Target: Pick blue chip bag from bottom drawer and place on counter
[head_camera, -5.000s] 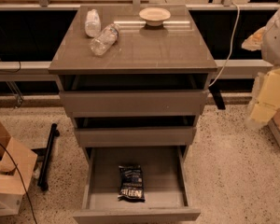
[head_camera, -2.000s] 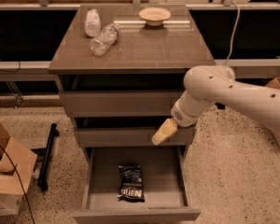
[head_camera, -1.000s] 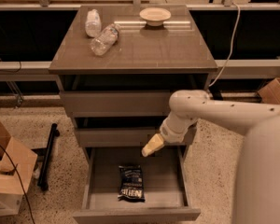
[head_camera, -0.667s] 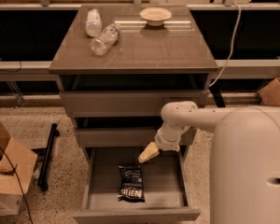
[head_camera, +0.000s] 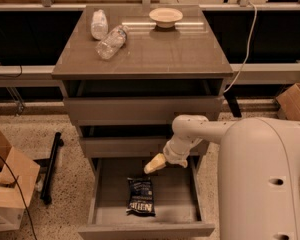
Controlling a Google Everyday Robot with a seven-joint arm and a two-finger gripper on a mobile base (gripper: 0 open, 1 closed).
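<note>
Next, I close my gripper on the middle of the black bag (head_camera: pixel 141 194), which is lying flat in the open bottom drawer.
The black bag (head_camera: pixel 141 196) lies flat in the open bottom drawer (head_camera: pixel 105 204), its white lettering toward the front. My gripper (head_camera: pixel 154 164) hangs just above the back of the drawer, above and slightly right of the bag, not touching it. Its cream tip points down-left. The white arm reaches in from the lower right. The counter (head_camera: pixel 160 46) is the glossy top of the cabinet.
Two clear plastic bottles (head_camera: pixel 106 34) and a shallow bowl (head_camera: pixel 165 17) sit at the back of the counter. The two upper drawers (head_camera: pixel 140 111) are slightly open. Cardboard boxes stand on the floor at left (head_camera: pixel 7 184) and right (head_camera: pixel 295 101). A black bar (head_camera: pixel 51 166) lies on the floor.
The arm swung in from the right and lowered; the gripper moved left and down from beside the top of the cabinet to just over the open bottom drawer. The bag has not moved.
</note>
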